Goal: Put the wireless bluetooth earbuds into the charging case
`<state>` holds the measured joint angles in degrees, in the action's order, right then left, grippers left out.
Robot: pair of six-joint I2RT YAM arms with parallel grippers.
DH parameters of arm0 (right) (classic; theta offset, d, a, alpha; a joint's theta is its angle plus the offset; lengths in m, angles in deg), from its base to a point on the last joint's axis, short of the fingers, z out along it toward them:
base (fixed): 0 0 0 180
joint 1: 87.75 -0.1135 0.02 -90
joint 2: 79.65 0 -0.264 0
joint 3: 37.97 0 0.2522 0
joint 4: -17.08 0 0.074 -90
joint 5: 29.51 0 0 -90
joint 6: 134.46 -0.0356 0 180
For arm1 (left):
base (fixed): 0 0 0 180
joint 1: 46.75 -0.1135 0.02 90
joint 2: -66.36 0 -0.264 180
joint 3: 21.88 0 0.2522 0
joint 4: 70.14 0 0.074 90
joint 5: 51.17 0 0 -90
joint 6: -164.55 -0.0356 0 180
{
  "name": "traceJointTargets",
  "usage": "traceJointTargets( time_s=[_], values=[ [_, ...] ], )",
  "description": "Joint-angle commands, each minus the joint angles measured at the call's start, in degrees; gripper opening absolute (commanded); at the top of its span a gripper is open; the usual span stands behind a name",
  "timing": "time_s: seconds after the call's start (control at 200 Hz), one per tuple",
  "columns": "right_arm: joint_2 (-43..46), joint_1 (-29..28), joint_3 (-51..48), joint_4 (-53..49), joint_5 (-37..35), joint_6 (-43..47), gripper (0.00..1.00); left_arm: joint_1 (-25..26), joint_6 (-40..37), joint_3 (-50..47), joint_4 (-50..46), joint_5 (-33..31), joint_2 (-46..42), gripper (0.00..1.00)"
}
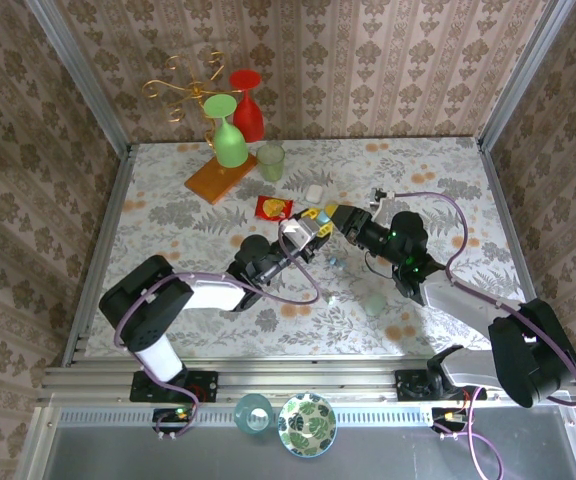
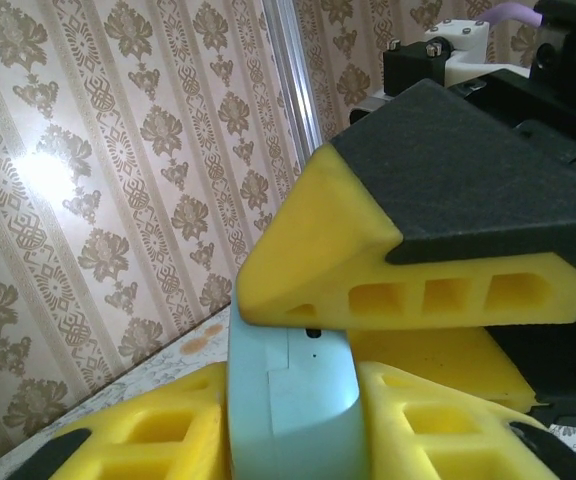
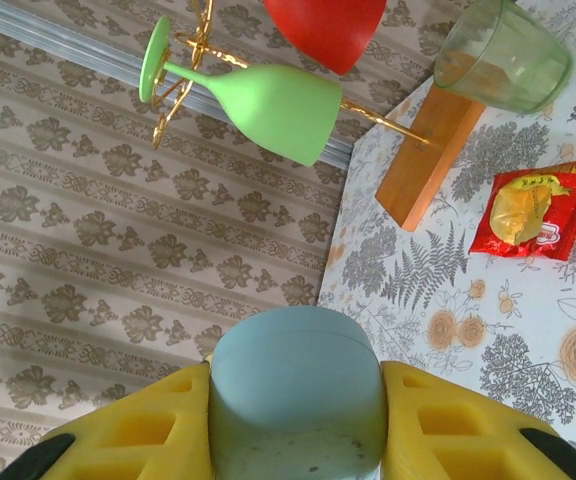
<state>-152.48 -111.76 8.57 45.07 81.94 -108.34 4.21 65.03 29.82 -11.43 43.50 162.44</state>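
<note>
Next, my left gripper lets go of the charging case on the table point(image 1: 340, 264) between the red snack packet and the pale green round piece.
The light blue charging case point(image 3: 296, 365) is held up off the table between both grippers, lid closed, where they meet mid-table. My right gripper point(image 3: 298, 425) is shut on it, a yellow pad pressing each side. My left gripper point(image 2: 293, 405) grips the same charging case point(image 2: 286, 385) from the other end, its pads against both flanks, and a yellow finger of the right gripper point(image 2: 388, 270) lies across the top. From above, the left gripper point(image 1: 308, 230) and right gripper point(image 1: 340, 216) are nose to nose. Two tiny pale bits point(image 1: 335, 263) on the table below may be the earbuds; they are too small to tell.
At the back stand a gold rack point(image 1: 180, 85) on a wooden base point(image 1: 218, 180) with a green glass point(image 1: 230, 142) and a red glass point(image 1: 248, 108), and a clear green cup point(image 1: 271, 160). A red snack packet point(image 1: 274, 207) and a pale green round piece point(image 1: 373, 300) lie nearby.
</note>
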Motion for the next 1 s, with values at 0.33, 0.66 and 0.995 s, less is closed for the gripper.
traceJointTargets(
  time_s=[0.33, 0.66, 0.995],
  values=[
    [5.79, 1.55, -0.29, -7.59, -1.85, 3.78, 0.74, -1.77, -12.06, -1.14, 1.33, -0.60, 0.85, 0.18],
    [10.11, 1.57, 3.87, -27.39, -6.45, 13.69, 0.78, -0.67, -28.88, -11.38, -8.23, -11.58, -3.95, 0.17],
    [8.23, 1.56, 3.44, -29.18, -7.57, 13.92, 0.77, 7.04, -28.16, -11.54, -33.66, -24.35, -10.86, 0.17]
  ],
)
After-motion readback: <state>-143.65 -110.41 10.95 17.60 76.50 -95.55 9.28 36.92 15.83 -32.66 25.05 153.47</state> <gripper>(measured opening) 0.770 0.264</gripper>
